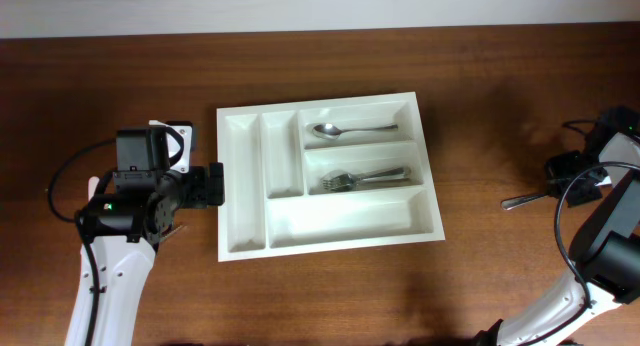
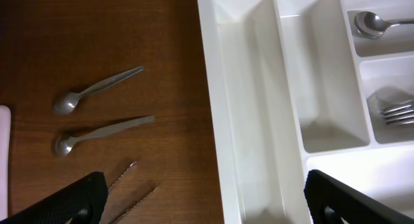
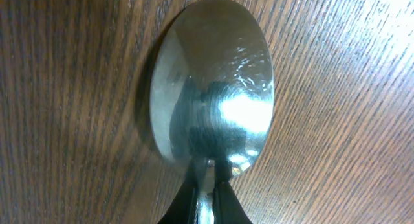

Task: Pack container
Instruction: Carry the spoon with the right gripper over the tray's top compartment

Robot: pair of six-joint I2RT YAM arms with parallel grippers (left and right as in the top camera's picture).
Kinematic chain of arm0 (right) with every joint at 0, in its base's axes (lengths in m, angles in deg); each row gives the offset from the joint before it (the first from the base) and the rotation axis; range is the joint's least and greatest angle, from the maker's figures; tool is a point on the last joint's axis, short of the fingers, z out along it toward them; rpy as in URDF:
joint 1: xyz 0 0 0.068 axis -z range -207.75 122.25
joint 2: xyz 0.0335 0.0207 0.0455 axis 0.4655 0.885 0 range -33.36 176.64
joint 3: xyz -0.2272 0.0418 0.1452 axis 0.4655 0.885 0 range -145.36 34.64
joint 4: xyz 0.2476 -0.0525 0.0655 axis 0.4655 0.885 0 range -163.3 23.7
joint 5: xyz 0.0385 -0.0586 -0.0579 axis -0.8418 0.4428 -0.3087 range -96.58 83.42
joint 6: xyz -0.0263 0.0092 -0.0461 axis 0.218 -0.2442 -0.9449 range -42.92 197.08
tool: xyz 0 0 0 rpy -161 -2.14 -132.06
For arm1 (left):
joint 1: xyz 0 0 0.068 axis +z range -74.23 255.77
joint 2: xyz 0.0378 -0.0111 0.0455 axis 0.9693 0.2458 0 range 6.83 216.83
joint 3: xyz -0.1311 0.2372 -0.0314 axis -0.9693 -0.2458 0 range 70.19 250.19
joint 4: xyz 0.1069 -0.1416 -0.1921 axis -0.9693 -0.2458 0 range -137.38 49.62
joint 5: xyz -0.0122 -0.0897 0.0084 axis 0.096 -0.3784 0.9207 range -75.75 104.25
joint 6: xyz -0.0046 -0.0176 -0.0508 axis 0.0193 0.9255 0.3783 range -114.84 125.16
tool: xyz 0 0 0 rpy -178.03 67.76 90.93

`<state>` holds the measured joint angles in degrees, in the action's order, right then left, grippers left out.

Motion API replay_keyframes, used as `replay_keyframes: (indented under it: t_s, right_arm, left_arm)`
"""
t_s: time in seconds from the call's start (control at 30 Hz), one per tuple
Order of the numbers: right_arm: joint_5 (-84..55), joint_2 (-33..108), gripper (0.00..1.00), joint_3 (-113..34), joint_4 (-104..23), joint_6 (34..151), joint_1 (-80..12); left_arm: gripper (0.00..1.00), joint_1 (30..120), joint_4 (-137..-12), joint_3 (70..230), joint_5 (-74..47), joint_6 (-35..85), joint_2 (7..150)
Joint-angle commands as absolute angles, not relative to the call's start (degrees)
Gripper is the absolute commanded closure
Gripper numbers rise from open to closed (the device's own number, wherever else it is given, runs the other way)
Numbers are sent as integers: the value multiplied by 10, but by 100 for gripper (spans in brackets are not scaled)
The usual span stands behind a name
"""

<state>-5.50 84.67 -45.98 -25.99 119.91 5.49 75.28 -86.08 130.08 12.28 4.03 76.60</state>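
Note:
My right gripper should release the large steel spoon in the container's compartment with the other spoon [image 1: 352, 124].
The container [image 1: 245, 186] is a large white tray with several compartments in the middle of the table. One compartment holds a spoon [image 1: 345, 131] and another holds forks [image 1: 365, 177]. In the right wrist view my right gripper [image 3: 206, 177] is shut on the neck of a large steel spoon [image 3: 213, 94] that lies on the wood. Overhead, that spoon [image 1: 522, 199] sticks out leftward from the right gripper [image 1: 556, 184] at the table's right side. My left gripper [image 2: 204, 204] stands wide open over the container's left wall [image 2: 210, 88], holding nothing.
Left of the container, two small spoons [image 2: 97, 88] [image 2: 103, 130] lie on the wood, with two thin twisted rods [image 2: 126, 172] just below them. A white object [image 1: 180, 141] sits behind the left arm. Cables trail by the right arm [image 1: 600, 236].

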Motion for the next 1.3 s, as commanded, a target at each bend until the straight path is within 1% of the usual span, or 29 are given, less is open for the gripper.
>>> replay_keyframes:
  t_s: [0.0,0.2,0.37,0.53,0.63,0.8,0.9,0.93,1.03,1.17,1.27]
  right_arm:
    - [-44,848,96,-462,-260,1162,55]
    - [-44,802,96,-493,-259,1096,25]
    - [-44,726,96,-536,-258,993,-48]
    - [-46,674,96,-581,-255,841,-157]
    - [-50,668,96,-604,-241,775,-218]
    - [-105,668,96,-615,-221,656,-316]
    - [-146,674,96,-615,-202,546,-378]
    - [-151,675,96,-615,-198,490,-403]
    - [-152,675,96,-615,-203,402,-431]
    - [-157,675,96,-615,-195,238,-457]
    - [-177,675,96,-615,-192,183,-465]
  left_arm:
    - [1,751,-861,1314,116,29,766]
    - [1,751,-861,1314,116,29,766]
    - [1,751,-861,1314,116,29,766]
    - [1,751,-861,1314,116,29,766]
    - [1,751,-861,1314,116,29,766]
    - [1,751,-861,1314,116,29,766]
    - [1,751,-861,1314,116,29,766]
    - [1,751,-861,1314,116,29,766]
    - [1,751,-861,1314,116,29,766]
    - [1,751,-861,1314,116,29,766]
    - [1,751,-861,1314,116,29,766]
